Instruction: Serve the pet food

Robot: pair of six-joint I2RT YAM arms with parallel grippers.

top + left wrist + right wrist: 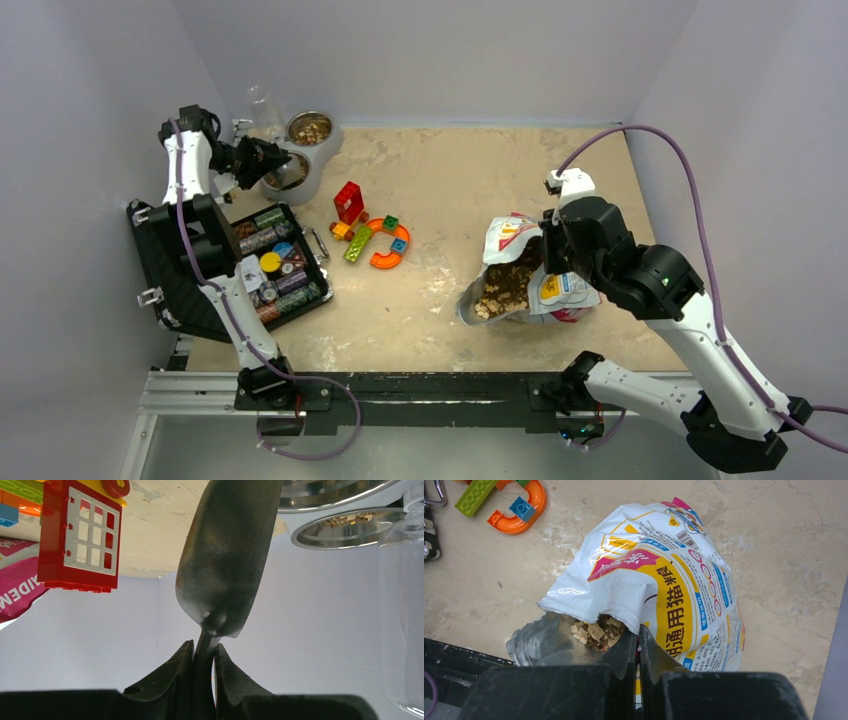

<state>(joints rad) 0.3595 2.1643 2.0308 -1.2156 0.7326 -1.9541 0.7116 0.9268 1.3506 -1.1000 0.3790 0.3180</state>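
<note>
My left gripper will set the metal scoop, now held over the near bowl, down on the bare table (pixel 454 208) between the toy blocks and the bag.
The pet food (pixel 596 630) shows as tan kibble in the open mouth of a white and yellow bag (pixel 664 585) lying on the table (pixel 450 180). My right gripper (pixel 638 632) is shut on the bag's mouth edge and holds it open; it also shows in the top view (pixel 548 250). More kibble (pixel 311 130) lies in the far bowl of a steel double feeder (pixel 322 160). My left gripper (pixel 204 647) is shut on the handle of a metal scoop (pixel 225 565), which is held over the near bowl (pixel 287 172). The scoop's inside is hidden.
A clear bottle (pixel 265 108) stands on the feeder next to the left gripper. Colourful toy blocks (pixel 372 232) lie mid-table. An open black case (pixel 272 265) of coloured pieces sits at the left edge. Grey walls stand close on both sides.
</note>
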